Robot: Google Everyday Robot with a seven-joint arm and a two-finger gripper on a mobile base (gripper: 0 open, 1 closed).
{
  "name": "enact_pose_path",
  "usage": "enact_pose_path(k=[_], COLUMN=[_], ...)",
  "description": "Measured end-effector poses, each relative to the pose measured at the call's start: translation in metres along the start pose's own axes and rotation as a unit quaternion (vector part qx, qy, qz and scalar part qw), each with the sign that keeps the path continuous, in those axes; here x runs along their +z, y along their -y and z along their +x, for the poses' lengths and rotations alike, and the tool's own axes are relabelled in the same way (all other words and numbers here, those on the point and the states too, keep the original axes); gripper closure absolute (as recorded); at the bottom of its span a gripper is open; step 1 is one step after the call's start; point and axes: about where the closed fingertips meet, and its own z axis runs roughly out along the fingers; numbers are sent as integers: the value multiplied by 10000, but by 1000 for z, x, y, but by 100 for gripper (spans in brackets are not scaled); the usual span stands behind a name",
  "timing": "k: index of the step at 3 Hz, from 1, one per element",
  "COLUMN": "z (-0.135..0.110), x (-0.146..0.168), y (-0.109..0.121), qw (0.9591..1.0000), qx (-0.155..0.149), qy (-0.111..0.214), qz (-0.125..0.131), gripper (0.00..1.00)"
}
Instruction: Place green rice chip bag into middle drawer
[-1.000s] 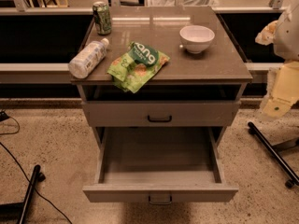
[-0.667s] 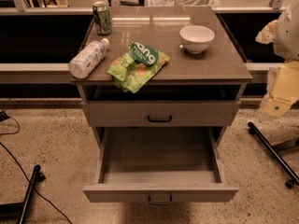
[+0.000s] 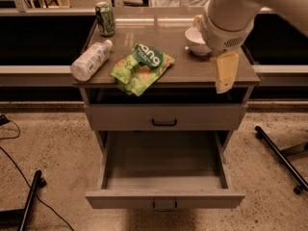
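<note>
Next, my gripper goes to the green rice chip bag's back end [image 3: 151,58], away from the cabinet top's front edge, and closes there.
The green rice chip bag [image 3: 142,67] lies flat on the cabinet top, near its front edge and left of centre. The middle drawer [image 3: 164,198] is pulled open below, with a small dark loop handle at its front centre, and nothing shows inside it. My gripper [image 3: 225,76] hangs from the white arm [image 3: 231,13] over the right part of the cabinet top. It is to the right of the bag, apart from it, and holds nothing that I can see.
A green drink can [image 3: 105,18] stands at the back left of the top. A clear bottle [image 3: 90,60] lies on its side at the left edge. A white bowl [image 3: 195,40] is partly hidden behind the arm. The upper drawer front [image 3: 165,117] is shut. A wheeled stand leg [image 3: 281,158] lies on the floor at right.
The arm has swung in from the right edge of the view to over the right side of the cabinet top, now covering part of the bowl. The bag and drawer have not moved.
</note>
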Motion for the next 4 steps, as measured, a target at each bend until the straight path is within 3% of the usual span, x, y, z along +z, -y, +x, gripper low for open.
enact_pose_path(k=[1, 2, 3, 4], z=[-5, -8, -38, -64], x=[33, 31, 52, 79], y=[27, 38, 50, 67], qw=[9965, 9926, 9821, 9611], qx=[-724, -1076, -1652, -2433], qy=[417, 562, 905, 1304], qz=[-46, 76, 8, 62], gripper=[0, 0, 0, 0])
